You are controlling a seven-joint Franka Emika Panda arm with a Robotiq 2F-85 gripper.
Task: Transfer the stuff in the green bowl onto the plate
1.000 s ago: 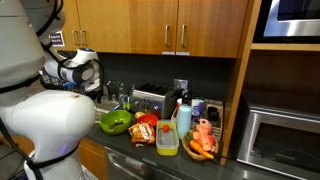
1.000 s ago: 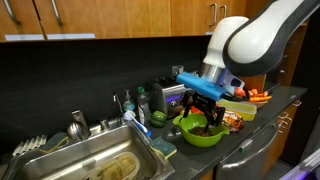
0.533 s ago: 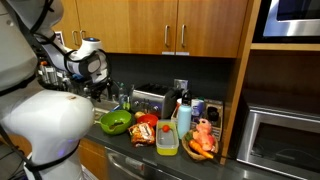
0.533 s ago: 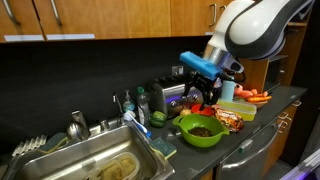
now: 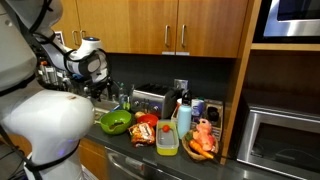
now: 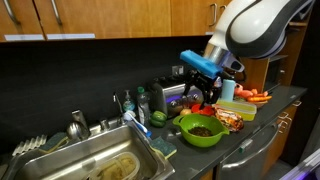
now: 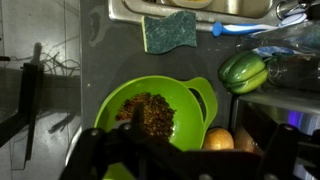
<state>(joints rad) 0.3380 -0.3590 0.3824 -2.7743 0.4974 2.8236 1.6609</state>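
My gripper is to close next on the lime-green bowl's rim (image 5: 103, 124) (image 7: 101, 122) across from the bowl's handle, on the side nearest the counter's edge.
The lime-green bowl (image 5: 115, 122) (image 6: 200, 130) (image 7: 150, 105) stands on the dark counter next to the sink. It holds a heap of brown crumbly stuff (image 7: 148, 113). My gripper (image 6: 204, 97) (image 7: 200, 155) hangs above the bowl, clear of it, and its dark fingers look spread and empty. In an exterior view the gripper (image 5: 100, 92) is partly hidden by the arm. A basket with orange carrots and a pink toy (image 5: 203, 142) (image 6: 258, 97) sits at the far end of the counter.
A clear box with a yellow-green lid (image 5: 167, 138) and a snack bag (image 5: 145, 131) (image 6: 232, 118) lie between bowl and basket. A green sponge (image 7: 168, 30), a green pepper (image 7: 243, 70), a sink (image 6: 95, 160), a toaster (image 5: 150, 100) and bottles (image 5: 183, 115) surround them.
A second ago the gripper was low at the bowl; it has risen and moved sideways, and now hangs above it. Nothing has moved in the last half second.
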